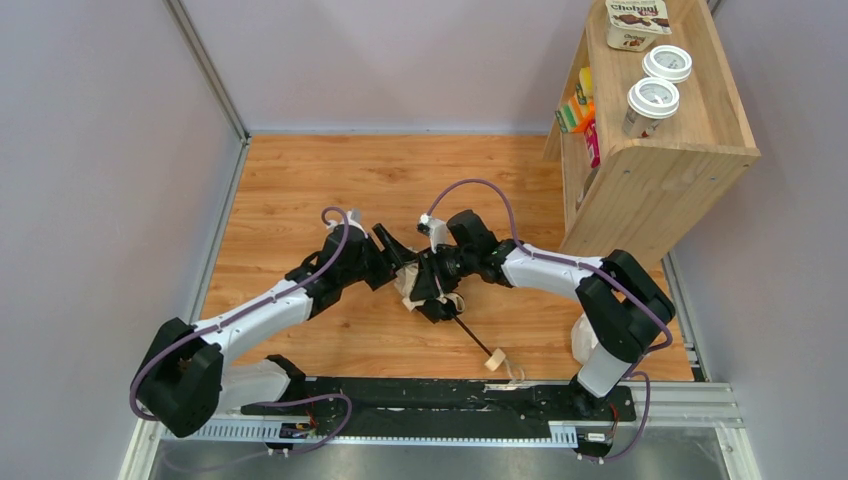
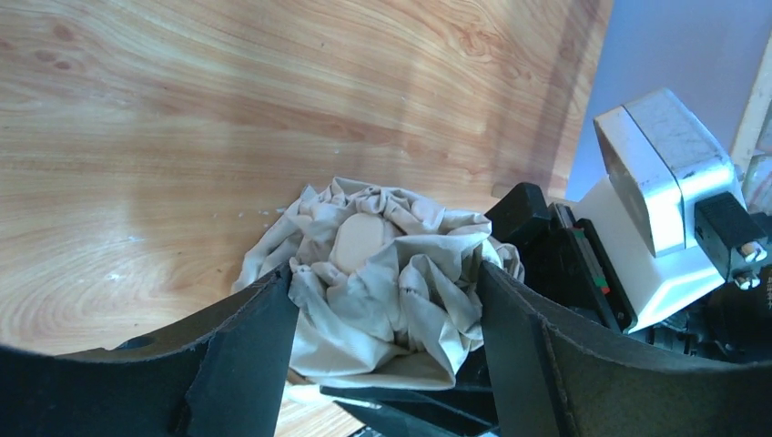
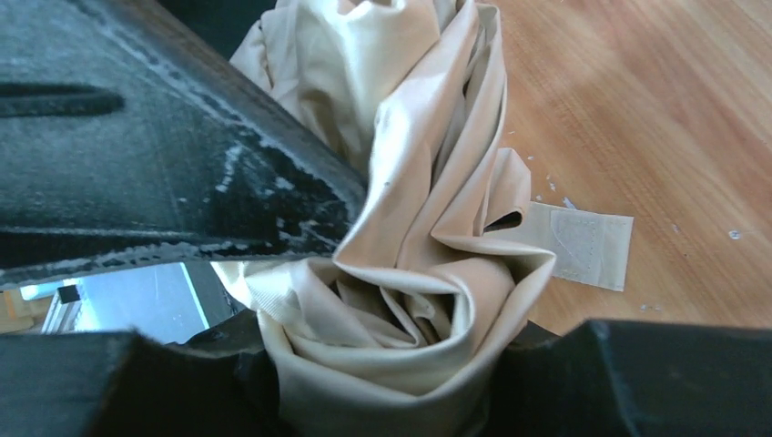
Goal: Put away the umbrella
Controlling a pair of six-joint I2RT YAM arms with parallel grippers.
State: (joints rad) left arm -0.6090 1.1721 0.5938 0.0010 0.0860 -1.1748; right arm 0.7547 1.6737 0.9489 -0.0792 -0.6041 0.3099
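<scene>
Left fingers straddle loose canopy folds beside the pale cap; they should close next and pinch the canopy tightly at the cap (image 2: pixel 359 242).
The umbrella is held up above the middle of the wooden floor. Its cream canopy (image 1: pixel 412 288) is bunched up between both grippers. Its thin dark shaft (image 1: pixel 474 340) runs toward the near right and ends in a light wooden knob (image 1: pixel 495 361). My left gripper (image 1: pixel 398 262) comes from the left; in the left wrist view (image 2: pixel 387 364) both fingers press the crumpled canopy (image 2: pixel 382 273). My right gripper (image 1: pixel 432 290) comes from the right; in the right wrist view (image 3: pixel 382 382) it is shut on the rolled canopy (image 3: pixel 410 273). The strap tab (image 3: pixel 583 244) sticks out from the canopy, above the floor.
A wooden shelf unit (image 1: pixel 650 170) stands at the back right, with yoghurt cups (image 1: pixel 652 100) on top and packets inside. A white plastic bag (image 1: pixel 583 340) lies by the right arm's base. Grey walls close in the floor on the left, back and right.
</scene>
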